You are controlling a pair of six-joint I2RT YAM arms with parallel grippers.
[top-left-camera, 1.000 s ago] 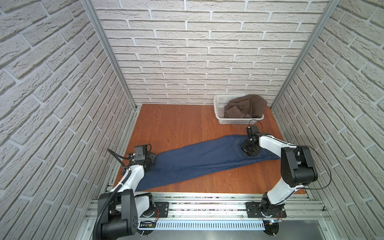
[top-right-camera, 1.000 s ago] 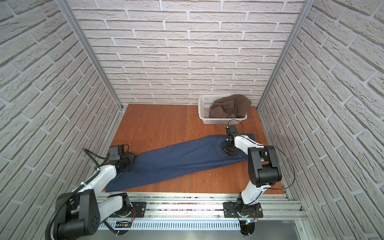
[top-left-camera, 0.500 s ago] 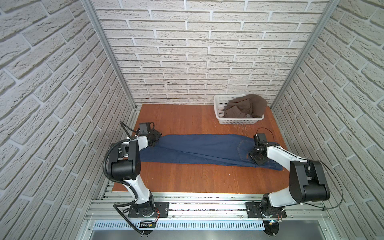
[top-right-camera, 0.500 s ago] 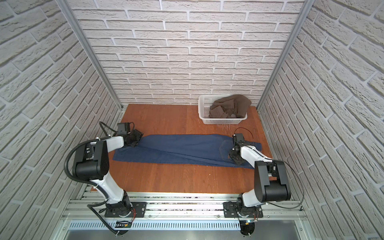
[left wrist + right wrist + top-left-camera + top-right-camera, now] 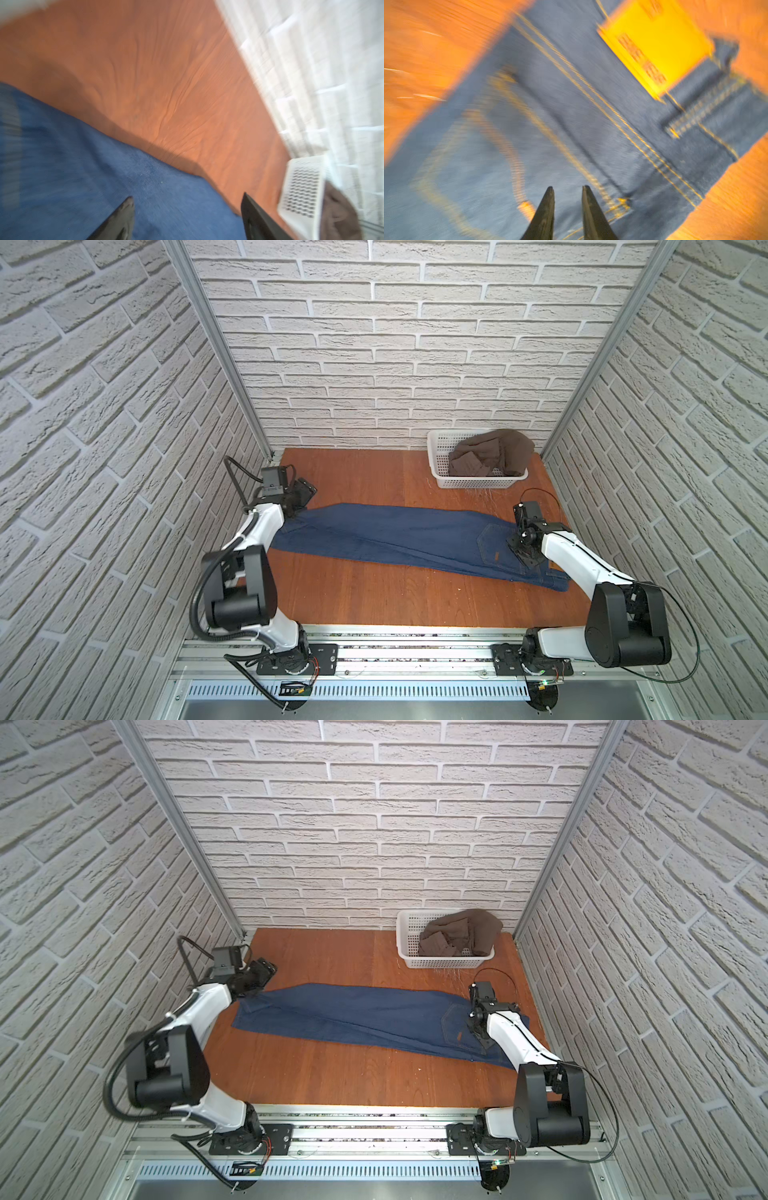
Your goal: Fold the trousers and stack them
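Note:
The next move for my left gripper is to go to the hem of the trousers' far leg (image 5: pixel 286 517) (image 5: pixel 11 104), the leg closer to the back wall, and close there.
The trousers (image 5: pixel 395 531) (image 5: pixel 353 1011) lie flat and stretched out across the wooden table, leg ends at the left and waist at the right. My left gripper (image 5: pixel 305 489) (image 5: pixel 264 969) is just beyond the leg ends. In the left wrist view it (image 5: pixel 187 197) is open over the blue cloth (image 5: pixel 62 166) and holds nothing. My right gripper (image 5: pixel 525 551) (image 5: pixel 478 1038) is over the back pocket (image 5: pixel 494 545). In the right wrist view its tips (image 5: pixel 566 188) stand a little apart above the denim (image 5: pixel 571 104), near the tan patch (image 5: pixel 654 45), with nothing between them.
A white basket (image 5: pixel 436 456) (image 5: pixel 405 936) (image 5: pixel 301 187) holding a brown garment (image 5: pixel 494 456) stands at the back right. Brick walls close in the table (image 5: pixel 374 472) on three sides. The metal rail with both arm bases runs along the front edge.
The trousers swung from a diagonal lie to straight across the table. My left gripper carried the leg ends from the front left to the far left, then opened and let go.

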